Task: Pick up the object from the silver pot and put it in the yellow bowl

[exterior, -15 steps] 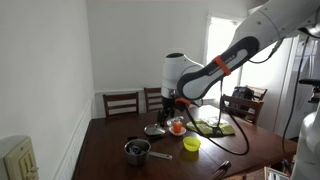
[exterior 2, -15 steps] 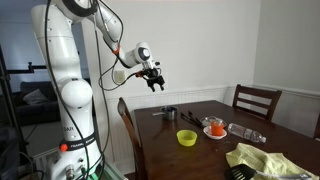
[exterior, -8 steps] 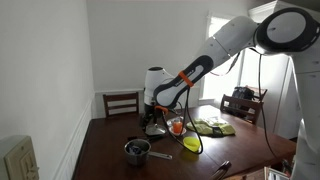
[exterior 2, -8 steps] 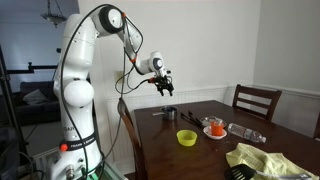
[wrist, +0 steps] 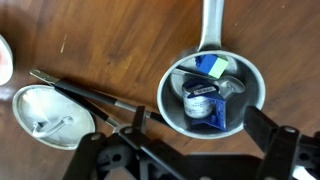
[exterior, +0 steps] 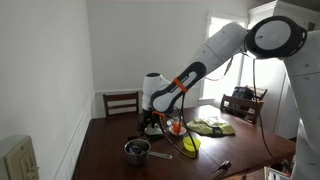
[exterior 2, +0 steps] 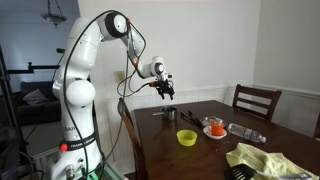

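The blue and silver object's end (exterior: 134,149) (wrist: 206,120) farthest from the silver pot's handle, down inside the pot, will be gripped by my gripper.
The silver pot (wrist: 172,92) is below my gripper in the wrist view, with its handle (wrist: 210,25) pointing to the top edge. A blue and silver object (wrist: 204,98) lies inside it. My gripper (wrist: 200,125) is open and empty, hovering above the pot with one finger (wrist: 262,128) to each side of its lower rim. In both exterior views my gripper (exterior: 151,121) (exterior 2: 165,92) hangs above the pot (exterior: 137,151) (exterior 2: 170,113). The yellow bowl (exterior: 190,144) (exterior 2: 186,137) stands on the table beside the pot.
A flat silver lid (wrist: 50,116) and long black utensils (wrist: 88,92) lie next to the pot. An orange object on a white plate, a clear bottle (exterior 2: 214,128), a yellow-green cloth (exterior 2: 262,160) and chairs (exterior 2: 250,100) are around the dark wooden table (exterior 2: 160,150).
The arm has swung in and lowered, bringing my gripper from high above the table to just over the silver pot. The jaws stay open.
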`<control>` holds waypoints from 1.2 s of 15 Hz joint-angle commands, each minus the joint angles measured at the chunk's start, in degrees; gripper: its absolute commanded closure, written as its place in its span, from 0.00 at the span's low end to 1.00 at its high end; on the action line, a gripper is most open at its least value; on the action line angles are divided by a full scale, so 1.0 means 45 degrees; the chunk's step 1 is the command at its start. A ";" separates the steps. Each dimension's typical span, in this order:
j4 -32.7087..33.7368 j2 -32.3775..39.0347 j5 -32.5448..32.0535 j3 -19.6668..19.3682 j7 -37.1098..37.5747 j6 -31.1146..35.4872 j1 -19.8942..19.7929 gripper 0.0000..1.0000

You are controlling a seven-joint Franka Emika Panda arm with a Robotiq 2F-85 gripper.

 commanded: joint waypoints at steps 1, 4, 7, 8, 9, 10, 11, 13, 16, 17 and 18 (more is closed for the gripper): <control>0.1726 0.2284 0.0268 -0.0780 -0.0749 0.0558 0.0469 0.00; 0.3138 0.3732 0.0741 -0.0681 -0.1892 0.0708 0.0436 0.00; 0.4140 0.4400 0.1063 -0.0402 -0.2948 0.0631 0.0556 0.00; 0.4368 0.4474 0.1138 -0.0339 -0.3230 0.0645 0.0609 0.00; 0.4461 0.4484 0.1243 -0.0263 -0.3412 0.0647 0.0679 0.00; 0.4582 0.4480 0.1409 -0.0127 -0.3667 0.0616 0.0660 0.00; 0.4721 0.4543 0.1523 -0.0058 -0.3827 0.0600 0.0682 0.00; 0.4998 0.4714 0.1672 -0.0091 -0.3842 0.0210 0.0840 0.00; 0.5254 0.4992 0.1760 -0.0232 -0.3643 -0.0192 0.0976 0.02; 0.5354 0.5095 0.1717 -0.0322 -0.3538 -0.0337 0.1040 0.08; 0.5421 0.5177 0.1690 -0.0389 -0.3455 -0.0474 0.1079 0.13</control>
